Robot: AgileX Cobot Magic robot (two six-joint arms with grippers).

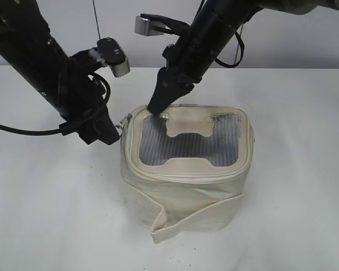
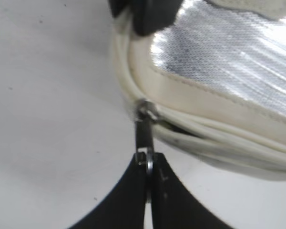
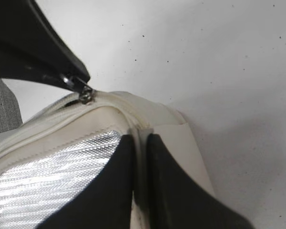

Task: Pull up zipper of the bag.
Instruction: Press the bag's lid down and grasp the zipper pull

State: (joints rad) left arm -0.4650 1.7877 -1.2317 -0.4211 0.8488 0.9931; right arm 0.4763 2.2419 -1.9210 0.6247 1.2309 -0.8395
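Note:
The silver zipper pull will be hanging against the middle of the cream bag's front [image 1: 195, 202] as soon as I let it go from my left gripper.
The cream bag [image 1: 186, 197] stands mid-table, with its grey mesh top [image 1: 158, 144], H-shaped patch [image 1: 190, 139] and loose strap [image 1: 175, 223]. My left gripper [image 1: 116, 135] is at the bag's left top corner. In the left wrist view its jaws [image 2: 148, 161] are shut on the ring of a silver zipper pull [image 2: 144, 131], whose slider sits on the zipper track [image 2: 205, 138]. My right gripper [image 1: 157, 107] comes down on the back-left top rim. In the right wrist view its jaws [image 3: 139, 143] pinch the cream rim. The left gripper [image 3: 76, 78] and the pull [image 3: 86, 95] also show there.
The bag stands on a white table [image 1: 294, 169] with a pale wall behind. A black cable [image 1: 22, 131] trails from the left arm over the table at the left. Both arms come close together at the bag's back-left corner.

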